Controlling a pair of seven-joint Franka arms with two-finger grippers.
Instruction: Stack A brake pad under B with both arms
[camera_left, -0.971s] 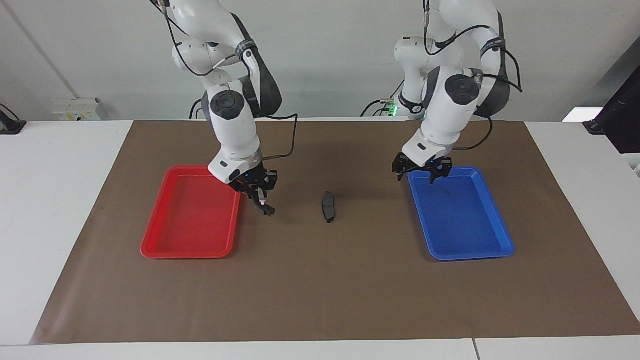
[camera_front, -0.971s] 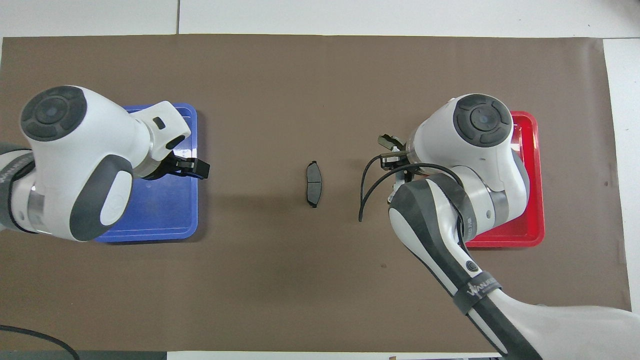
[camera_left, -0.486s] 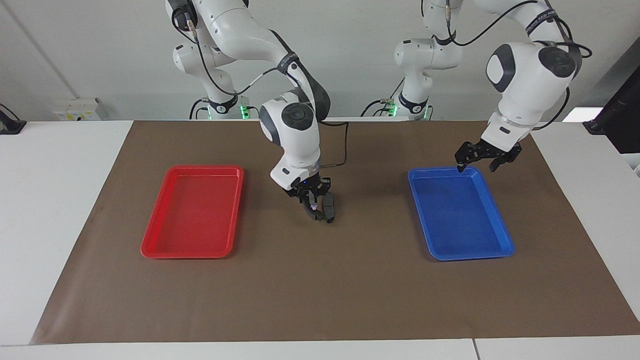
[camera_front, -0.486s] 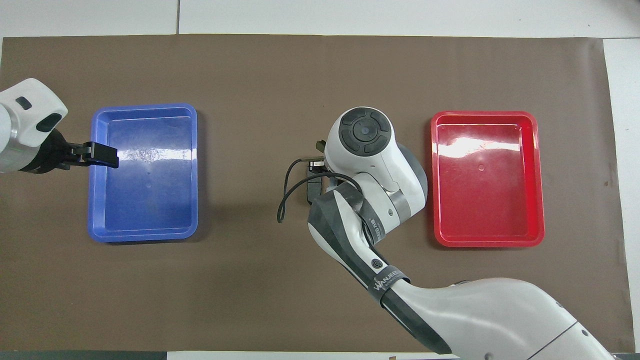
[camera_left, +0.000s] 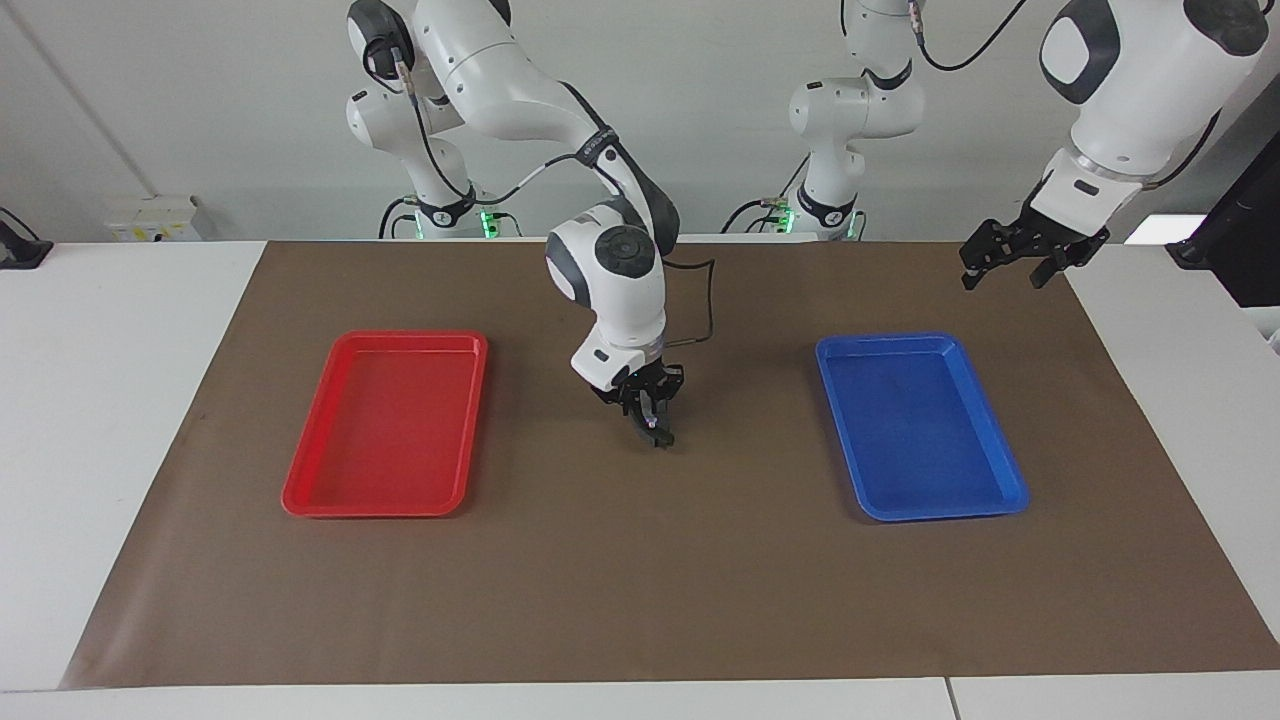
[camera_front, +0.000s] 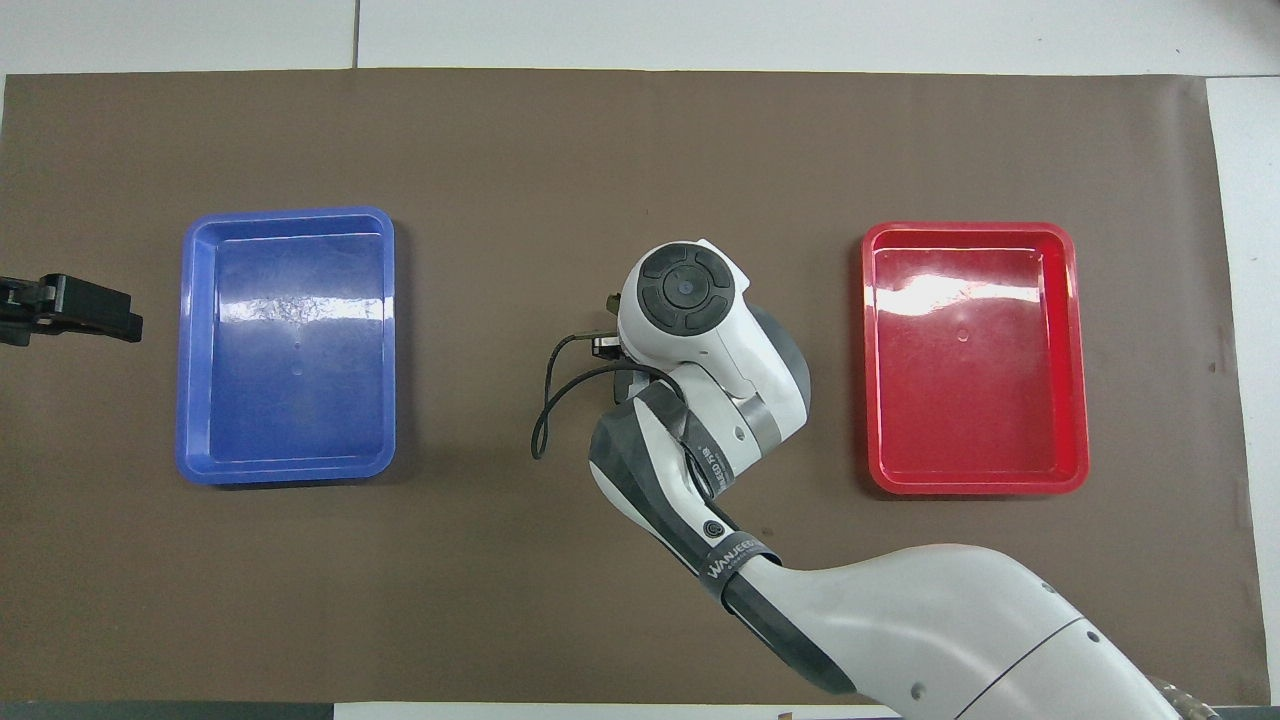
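Observation:
My right gripper has pad B, now low over the mat's middle. It will release pad B on pad A, midway (camera_front: 633, 367) along the brown mat between the blue tray and the red tray.
My right gripper (camera_left: 650, 425) hangs low over the middle of the brown mat, between the two trays. Its fingers are drawn close together on a dark piece that I take for pad B. No silvery patches show. A dark end (camera_left: 662, 440) pokes out just under the fingers. I cannot tell whether it belongs to B or to the plain pad A. In the overhead view the right arm's wrist (camera_front: 685, 295) hides the spot, so both pads are hidden there. My left gripper (camera_left: 1003, 278) is open, empty and raised high at the left arm's end of the table (camera_front: 95, 310).
A red tray (camera_left: 385, 420) lies toward the right arm's end and shows in the overhead view (camera_front: 975, 350). A blue tray (camera_left: 920, 430) lies toward the left arm's end (camera_front: 290, 340). Neither holds anything. The brown mat (camera_left: 640, 580) covers the table.
My right gripper swung from beside the red tray to the middle of the mat and now covers the pad that lay there. My left gripper rose and drew away from the blue tray.

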